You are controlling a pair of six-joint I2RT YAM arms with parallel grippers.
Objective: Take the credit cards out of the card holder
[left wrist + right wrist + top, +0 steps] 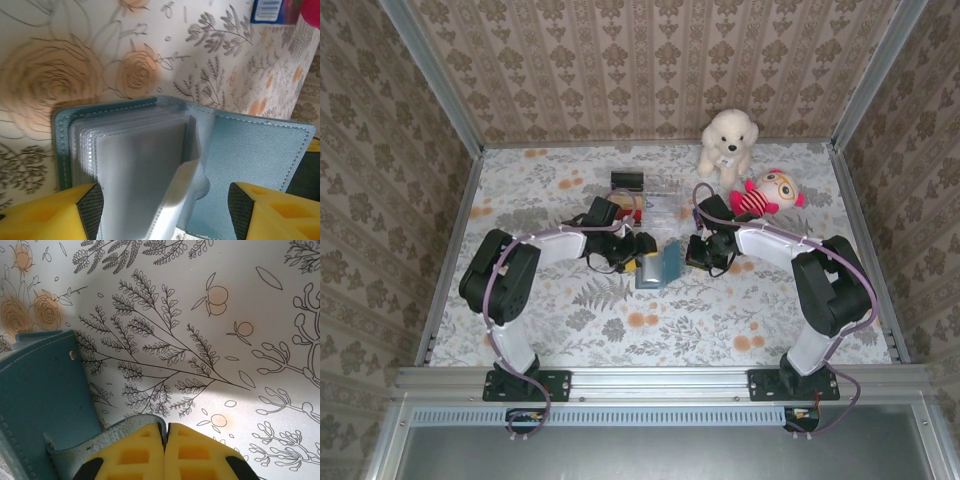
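Next, I let go of the flap my right gripper is holding and turn the top sleeve [188,164] over with my left gripper, because the top sleeve curls up from the card holder's cover.
The card holder [658,268] is teal and lies open on the flowered table between my two arms. In the left wrist view its cover [250,150] is open, with the right half held up off the table, and a stack of cloudy plastic sleeves [140,165] stands up from it. My left gripper [166,202] is open, one yellow finger on each side of the sleeves, and is also seen from above [638,250]. My right gripper [165,432] is shut on the curled flap [125,427] of the holder's cover [40,390], at the holder's right side [698,255]. The credit cards are hidden; I cannot make any out inside the sleeves.
A white plush dog [727,142] and a red-and-pink doll [765,193] sit at the back right. A dark box [626,181] and a clear plastic case [665,197] lie behind the left arm. A dark blue thing with a barcode [272,11] lies beyond the holder.
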